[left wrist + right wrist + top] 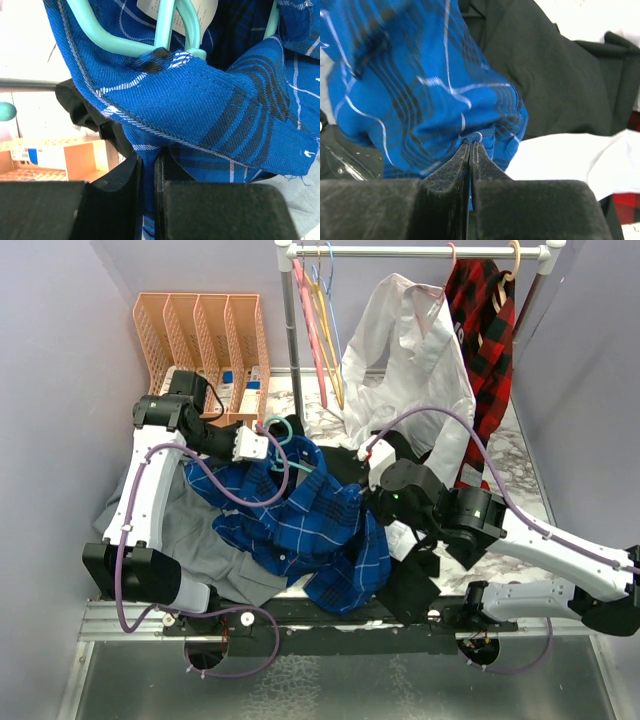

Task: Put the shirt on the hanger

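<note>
The blue shirt's outer side is in my right gripper's pinch, too far from the teal hanger, so that gripper should open and take the shirt's fold [321, 476] by the hanger's end.
The royal-blue plaid shirt [310, 520] lies bunched in the middle of the table between the two arms. The teal hanger [284, 432] rests at the shirt's upper left, with its neck and arms inside the collar opening in the left wrist view [165, 30]. My left gripper [270, 452] is shut on a fold of shirt fabric [210, 100] just below the hanger. My right gripper [368, 505] is shut on a pinched edge of the shirt [420, 90] at its right side; the fingertips [465, 155] meet on the cloth.
A grey shirt [200, 530] lies under the blue one at the left. A black garment [410, 580] lies on the right. A white shirt [410, 360] and a red-and-black plaid shirt [485, 310] hang on the rack [420, 250] with pink and pale yellow hangers [310, 320]. An orange file rack [200, 340] stands at the back left.
</note>
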### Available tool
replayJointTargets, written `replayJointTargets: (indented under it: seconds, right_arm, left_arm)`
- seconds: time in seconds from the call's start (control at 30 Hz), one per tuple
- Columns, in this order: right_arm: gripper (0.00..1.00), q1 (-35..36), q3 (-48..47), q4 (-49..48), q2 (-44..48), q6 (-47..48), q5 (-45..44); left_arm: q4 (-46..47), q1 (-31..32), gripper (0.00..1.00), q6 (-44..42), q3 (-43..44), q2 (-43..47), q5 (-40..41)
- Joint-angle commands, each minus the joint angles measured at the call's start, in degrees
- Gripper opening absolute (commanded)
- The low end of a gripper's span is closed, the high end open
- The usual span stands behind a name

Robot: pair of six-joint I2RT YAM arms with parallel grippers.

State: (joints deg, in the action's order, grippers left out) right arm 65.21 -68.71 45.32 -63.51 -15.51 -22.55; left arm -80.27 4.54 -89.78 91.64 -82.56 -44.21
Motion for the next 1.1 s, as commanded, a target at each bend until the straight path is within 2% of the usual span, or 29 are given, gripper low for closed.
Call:
replayJointTargets:
  seconds: [0.0,0.13,0.2,0.23,0.3,0.4,0.5,0.57,0.73,0.87,1.07]
  right_arm:
    - [0.01,0.1,-4.4,-5.6,-3.0,6.6,6.5]
    - [0.03,0.1,-5.7,-3.1,-5.6,8.7,4.9]
    - [0.09,-0.2,-7.2,0.2,-6.4,9.4,5.2]
    - [0.17,-0.2,-8.3,2.3,-6.5,9.4,5.9]
    - [0.41,-0.3,-10.3,6.3,-6.0,9.4,7.7]
    - [0.66,-0.3,-14.0,13.9,-5.3,8.1,9.2]
    - [0.77,-0.3,-17.7,19.6,-4.6,6.2,8.5]
    - [0.84,-0.3,-19.1,20.0,-3.7,5.8,10.7]
    - [0.86,-0.3,-18.1,13.3,-2.3,8.0,23.8]
    - [0.88,-0.3,-13.7,8.2,-2.8,12.0,21.6]
    - [0.84,-0.6,-11.3,1.6,-4.8,18.6,20.3]
  left_arm:
    - [-1.5,2.4,0.00,-0.5,0.7,0.0,-2.8]
    - [-1.5,3.8,0.00,1.3,2.6,-0.5,-3.0]
    - [-1.5,4.5,0.00,2.5,3.4,-0.5,-2.8]
    - [-1.6,4.8,0.00,2.8,3.7,-0.4,-2.3]
    - [-1.5,5.0,0.00,3.0,4.0,-0.3,-1.3]
    - [-1.5,5.0,0.00,2.2,3.9,-0.4,0.7]
    - [-1.5,5.0,0.00,1.7,4.0,-0.6,1.9]
    - [-1.5,5.0,0.00,1.7,4.5,-0.9,2.1]
    - [-1.5,5.0,0.00,1.1,5.3,-1.4,1.4]
    - [-1.5,5.1,0.00,1.6,5.5,-1.4,0.2]
    - [-1.6,6.2,0.00,1.8,3.7,-0.7,1.2]
